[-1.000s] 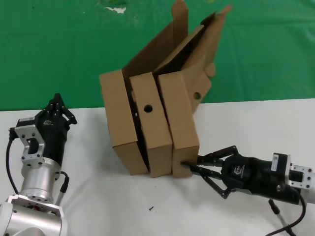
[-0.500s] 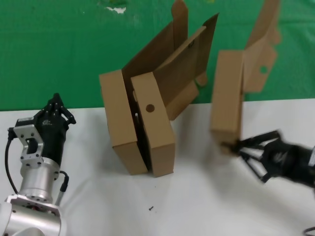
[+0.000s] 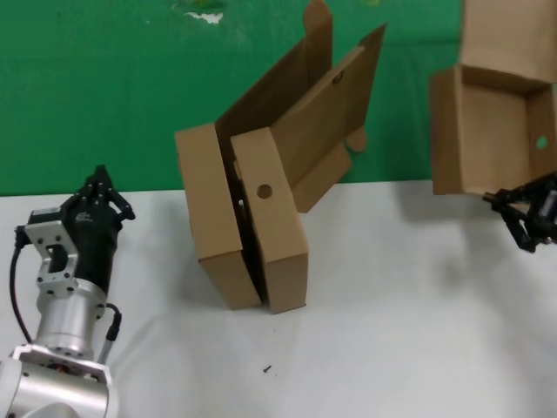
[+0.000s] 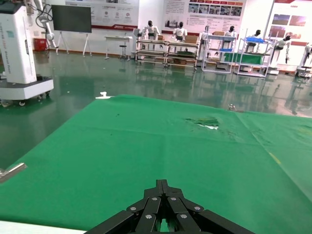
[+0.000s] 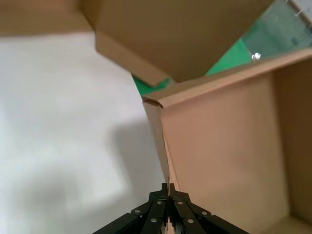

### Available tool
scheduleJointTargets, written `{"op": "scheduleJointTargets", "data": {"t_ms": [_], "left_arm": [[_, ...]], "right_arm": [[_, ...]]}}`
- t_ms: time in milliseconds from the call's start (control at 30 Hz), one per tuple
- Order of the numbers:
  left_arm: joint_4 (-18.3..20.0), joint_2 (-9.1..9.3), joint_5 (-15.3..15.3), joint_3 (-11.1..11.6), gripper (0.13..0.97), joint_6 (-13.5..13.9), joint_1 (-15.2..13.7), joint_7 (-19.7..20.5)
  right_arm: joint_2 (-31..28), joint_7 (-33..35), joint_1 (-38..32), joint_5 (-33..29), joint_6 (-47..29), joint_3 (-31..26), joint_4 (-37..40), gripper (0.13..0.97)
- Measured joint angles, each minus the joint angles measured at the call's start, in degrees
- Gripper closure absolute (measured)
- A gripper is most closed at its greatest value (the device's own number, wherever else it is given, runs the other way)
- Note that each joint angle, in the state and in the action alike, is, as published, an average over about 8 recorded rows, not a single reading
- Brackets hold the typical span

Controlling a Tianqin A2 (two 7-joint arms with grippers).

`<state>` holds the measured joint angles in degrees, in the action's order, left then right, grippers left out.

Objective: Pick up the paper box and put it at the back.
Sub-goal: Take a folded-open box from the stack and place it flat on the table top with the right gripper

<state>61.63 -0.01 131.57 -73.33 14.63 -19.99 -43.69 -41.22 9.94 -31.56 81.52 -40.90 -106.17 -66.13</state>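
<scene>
The robot's right gripper should release the paper box on the green cloth (image 3: 464,124) next to the open lids of the tilted boxes.
The paper box (image 3: 487,131) hangs at the far right, lifted off the white tabletop, its open inside facing me and its lid (image 3: 509,35) raised above. A small round hole (image 3: 541,142) shows in its side wall. My right gripper (image 3: 498,198) is shut on the box's lower wall edge; in the right wrist view the fingertips (image 5: 169,187) pinch that thin wall (image 5: 219,156). The green cloth (image 3: 104,87) with its white-yellow smudge (image 3: 202,13) lies behind. My left gripper (image 3: 98,177) is parked upright at the left, shut and empty, also in its wrist view (image 4: 163,184).
Two like boxes stand tilted at mid-table with lids open: a plain one (image 3: 209,205) and one with a round hole in its narrow face (image 3: 270,218). The white tabletop (image 3: 392,331) carries a small dark speck (image 3: 267,369). The left wrist view looks over the green cloth (image 4: 146,146).
My right gripper pulled the paper box away from the other two, carried it up and to the right, and it turned so its inside faces me. The left arm stayed still.
</scene>
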Motion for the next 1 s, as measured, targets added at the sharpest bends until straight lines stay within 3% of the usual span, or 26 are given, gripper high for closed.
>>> {"op": "scheduleJointTargets", "data": {"t_ms": [167, 400, 1000], "left_arm": [[0.0, 0.0, 0.0, 0.0, 0.958, 0.0, 0.0, 0.0], [0.0, 0.0, 0.0, 0.0, 0.958, 0.0, 0.0, 0.0], [0.0, 0.0, 0.0, 0.0, 0.958, 0.0, 0.0, 0.0]], "right_arm": [[3.98, 1.55, -7.9, -5.39, 1.53, -4.14, 9.47, 0.957], [8.33, 3.82, -15.15, -8.03, 3.02, -7.01, 19.12, 0.958], [12.33, 2.82, -20.33, -9.13, 5.72, -8.76, 26.88, 0.948]]}}
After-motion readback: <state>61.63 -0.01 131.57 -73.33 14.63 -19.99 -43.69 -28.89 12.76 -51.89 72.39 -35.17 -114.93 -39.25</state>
